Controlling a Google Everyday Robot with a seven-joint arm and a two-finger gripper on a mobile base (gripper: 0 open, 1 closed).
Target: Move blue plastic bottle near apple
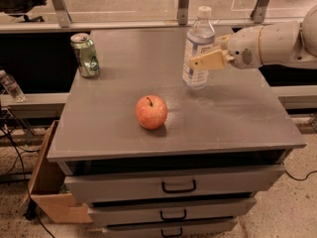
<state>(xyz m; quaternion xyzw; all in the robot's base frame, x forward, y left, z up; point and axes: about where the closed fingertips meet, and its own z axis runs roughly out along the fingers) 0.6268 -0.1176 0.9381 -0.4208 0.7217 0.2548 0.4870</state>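
Note:
I will set the blue plastic bottle, now upright at the cabinet top, on the grey cabinet top close beside the apple (179, 109), on the side toward my gripper.
The plastic bottle (198, 47) is tall and clear with a white cap and pale label. It stands upright, held a little above or just at the grey cabinet top (228, 113), right of centre. My gripper (207, 59) comes in from the right and is shut on the bottle's middle; one tan finger (212, 60) lies across its front. The red-orange apple (151, 111) sits near the middle of the top, to the lower left of the bottle, about a bottle's height away.
A green drink can (85, 55) stands at the back left corner of the top. A small clear bottle (11, 86) sits on a lower shelf at far left. A cardboard box (47, 192) is on the floor by the drawers. A metal railing runs behind.

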